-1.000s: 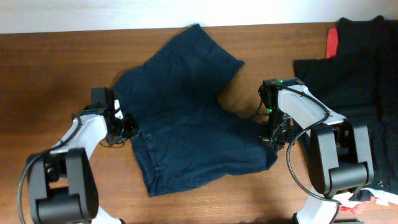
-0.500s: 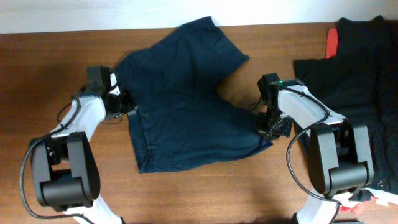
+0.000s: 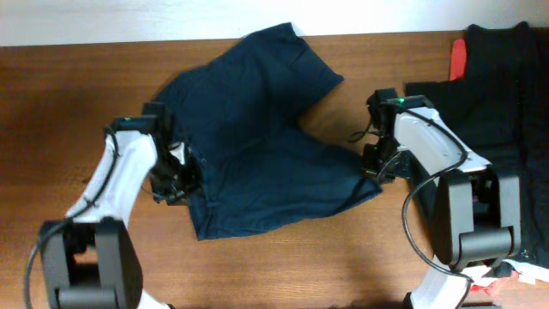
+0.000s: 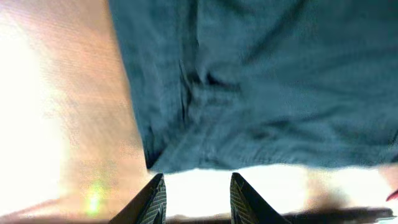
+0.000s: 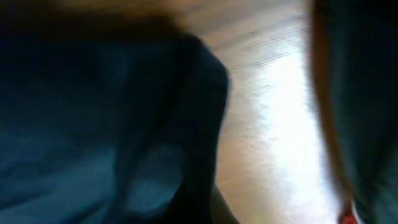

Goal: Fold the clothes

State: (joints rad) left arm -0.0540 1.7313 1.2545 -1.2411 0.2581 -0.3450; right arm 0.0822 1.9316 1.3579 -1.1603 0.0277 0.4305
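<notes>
I should use my right gripper to lay the held hem of the navy shorts down on the back leg (image 3: 318, 75), near that leg's hem.
The dark navy shorts (image 3: 257, 146) lie spread on the wooden table (image 3: 69, 103), waistband to the left and the two legs toward the back and the right. My left gripper (image 3: 177, 182) is at the waistband's left edge. In the left wrist view its fingers (image 4: 196, 198) are open and empty, and the shorts (image 4: 261, 81) lie just beyond the tips. My right gripper (image 3: 374, 169) is at the right leg's hem. In the blurred right wrist view, dark cloth (image 5: 93, 124) fills the jaw area (image 5: 199, 208), so it seems shut on the hem.
Black garments (image 3: 489, 94) are piled at the right end of the table, and they show at the right edge of the right wrist view (image 5: 367, 93). A red cloth (image 3: 458, 58) pokes out beside them. The table's back edge meets a white wall (image 3: 86, 21).
The shorts were dragged toward the back and spread flatter. My left gripper then moved from the upper waistband corner up and toward the front, and it is now open. My right gripper shifted slightly back.
</notes>
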